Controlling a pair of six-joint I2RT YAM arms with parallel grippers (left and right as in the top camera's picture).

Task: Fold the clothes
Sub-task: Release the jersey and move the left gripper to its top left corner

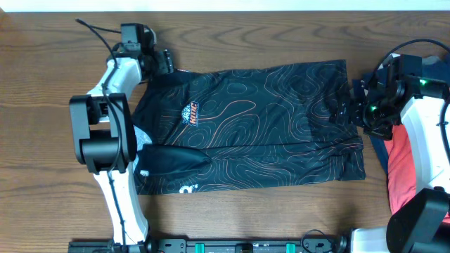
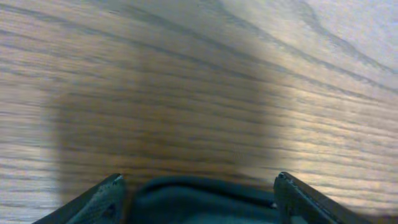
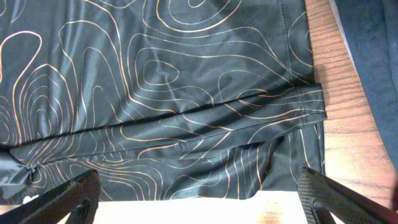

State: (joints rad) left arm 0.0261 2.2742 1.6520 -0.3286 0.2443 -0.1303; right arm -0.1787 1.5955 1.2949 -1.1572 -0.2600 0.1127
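Next, I close my right gripper on the black jersey's far corner [image 1: 342,64], beside the dark blue garment.
The black jersey [image 1: 267,119] with orange contour lines lies spread across the table, its orange-white crest [image 1: 190,112] toward the left. Its lower long edge is folded over, as the right wrist view [image 3: 186,74] shows. My left gripper [image 1: 166,62] is open at the jersey's far left corner. In the left wrist view its fingers [image 2: 199,180] stand wide apart, with a dark fabric edge [image 2: 199,202] lying between them. My right gripper [image 1: 344,109] is open at the jersey's right edge. In the right wrist view its fingers [image 3: 199,177] are spread wide over the hem, empty.
A red garment [image 1: 402,169] and a dark blue one [image 1: 376,147] lie at the right under the right arm. The blue one also shows in the right wrist view [image 3: 373,37]. The left arm [image 1: 105,133] stretches along the jersey's left side. Bare wood table [image 1: 281,211] lies in front.
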